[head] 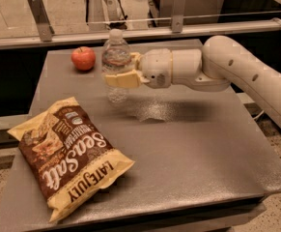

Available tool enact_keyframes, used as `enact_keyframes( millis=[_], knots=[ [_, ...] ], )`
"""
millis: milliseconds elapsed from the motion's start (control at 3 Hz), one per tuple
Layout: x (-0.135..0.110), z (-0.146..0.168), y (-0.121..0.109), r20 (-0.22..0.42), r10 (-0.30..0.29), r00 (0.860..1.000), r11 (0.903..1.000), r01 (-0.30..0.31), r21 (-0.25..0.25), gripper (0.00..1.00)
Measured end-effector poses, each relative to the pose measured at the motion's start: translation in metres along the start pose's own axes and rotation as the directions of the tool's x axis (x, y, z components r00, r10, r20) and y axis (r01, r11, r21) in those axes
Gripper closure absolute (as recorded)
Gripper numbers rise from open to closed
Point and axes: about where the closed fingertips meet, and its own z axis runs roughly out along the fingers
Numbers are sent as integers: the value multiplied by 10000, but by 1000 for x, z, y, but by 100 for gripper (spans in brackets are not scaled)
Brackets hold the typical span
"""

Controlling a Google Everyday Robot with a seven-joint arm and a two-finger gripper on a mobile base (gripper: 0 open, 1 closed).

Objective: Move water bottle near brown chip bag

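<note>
I will let go of the water bottle with my gripper on the grey table (pixel 101 119), next to the far end of the brown chip bag.
The water bottle (pixel 116 59) is clear and ribbed with a white cap, upright, at the back middle of the grey table (pixel 193 144). My gripper (pixel 118 76) reaches in from the right and is shut on the water bottle around its middle, its yellowish fingers (pixel 123 79) on either side. Whether the bottle's base touches the table I cannot tell. The brown chip bag (pixel 70 156) lies flat at the front left, with "Sea Salt" and "LATE JULY" lettering, below and left of the bottle.
A red apple (pixel 83 58) sits at the back left of the table, just left of the bottle. A metal rail (pixel 145 32) with posts runs behind the table. My white arm (pixel 236 71) spans the right side above the table.
</note>
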Motion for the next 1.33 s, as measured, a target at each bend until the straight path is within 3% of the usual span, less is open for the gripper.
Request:
enact_keyframes(
  millis=[667, 1333],
  knots=[
    [11, 28, 38, -361, 263, 9990, 9944, -299, -1009, 100],
    [21, 33, 59, -477, 539, 9974, 9859, -608, -1562, 99]
  ],
)
